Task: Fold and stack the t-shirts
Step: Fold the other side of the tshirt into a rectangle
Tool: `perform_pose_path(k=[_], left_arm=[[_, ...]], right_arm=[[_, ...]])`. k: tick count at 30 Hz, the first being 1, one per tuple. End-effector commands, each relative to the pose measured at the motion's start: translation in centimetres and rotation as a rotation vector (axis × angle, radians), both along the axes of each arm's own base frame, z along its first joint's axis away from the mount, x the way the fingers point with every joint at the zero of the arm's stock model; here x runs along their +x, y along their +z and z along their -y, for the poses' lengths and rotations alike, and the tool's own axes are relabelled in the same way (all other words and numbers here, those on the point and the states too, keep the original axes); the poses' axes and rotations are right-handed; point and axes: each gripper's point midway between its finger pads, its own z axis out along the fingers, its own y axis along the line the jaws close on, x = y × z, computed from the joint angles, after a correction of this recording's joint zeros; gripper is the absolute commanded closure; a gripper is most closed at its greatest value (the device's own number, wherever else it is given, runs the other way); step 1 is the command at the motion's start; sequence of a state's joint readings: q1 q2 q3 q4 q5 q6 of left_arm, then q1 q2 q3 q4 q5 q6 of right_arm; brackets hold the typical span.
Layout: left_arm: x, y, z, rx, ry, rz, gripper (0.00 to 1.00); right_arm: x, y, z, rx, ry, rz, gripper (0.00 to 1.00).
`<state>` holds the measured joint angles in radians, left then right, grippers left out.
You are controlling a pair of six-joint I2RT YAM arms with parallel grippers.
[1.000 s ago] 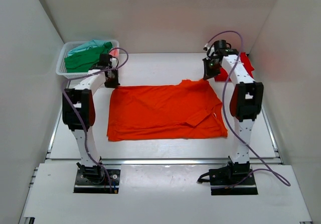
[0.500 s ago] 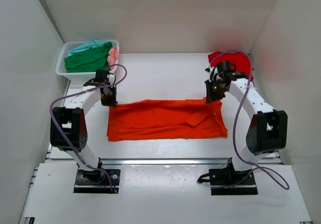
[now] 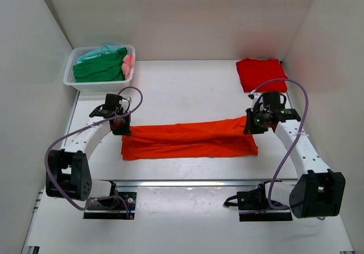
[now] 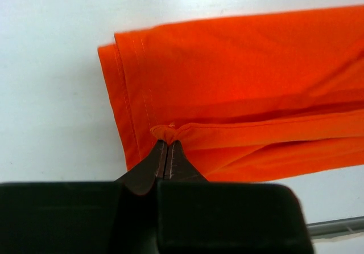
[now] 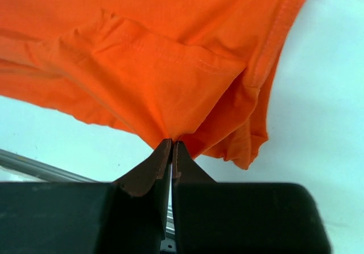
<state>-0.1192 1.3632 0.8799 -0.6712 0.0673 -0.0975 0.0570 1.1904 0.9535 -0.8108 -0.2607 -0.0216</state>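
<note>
My left gripper should set the orange t-shirt's lifted corner down just inside its far edge, at the basket end [image 3: 131, 130] [image 4: 142, 67].
The bright orange t-shirt [image 3: 187, 140] lies across the table's middle, its far edge lifted and drawn over the near half. My left gripper [image 3: 121, 130] is shut on the shirt's far left edge; the wrist view shows its jaws [image 4: 167, 143] pinching a fold of orange cloth [image 4: 244, 89]. My right gripper [image 3: 252, 127] is shut on the far right edge, and its jaws [image 5: 171, 143] pinch the cloth [image 5: 159, 54] held above the table. A deeper red t-shirt [image 3: 260, 74] lies folded at the back right. Green [image 3: 99, 66], teal and pink tees sit in the basket.
The white mesh basket [image 3: 70, 80] stands at the back left corner. White walls close in the table on three sides. A metal rail [image 3: 187, 183] runs along the table's near edge, just behind the arm bases.
Both grippers have pulled the orange shirt's far edge toward the near side, folding it into a narrower band. The red shirt, earlier hidden by the right arm, now shows.
</note>
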Motion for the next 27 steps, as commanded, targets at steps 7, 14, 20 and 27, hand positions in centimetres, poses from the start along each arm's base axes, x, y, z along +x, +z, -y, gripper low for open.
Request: perform_pose_path(k=[7,14,20,27], left_arm=[[-0.4,-0.7,0.3,-0.005,0.005,0.027,1.00],[3.2,0.2,0.3,-0.021,0.038,0.075,1.00],[13.1,4.2,1.3,-0.090,0.051,0.173,1.00],[19.8,6.4,0.6,-0.116,0.089,0.276,1.00]], right_arm=[[-1.5,-2.5,-1.5,0.058,0.000,-0.016,1.00],[2.5,-2.0,-1.2,0.061,-0.008,0.023,1.00],[12.9,1.2,-0.8,0.039,-0.023,0.096,1.00],[22.3,5.1,0.2,-0.014,-0.011,0.206,1.00]])
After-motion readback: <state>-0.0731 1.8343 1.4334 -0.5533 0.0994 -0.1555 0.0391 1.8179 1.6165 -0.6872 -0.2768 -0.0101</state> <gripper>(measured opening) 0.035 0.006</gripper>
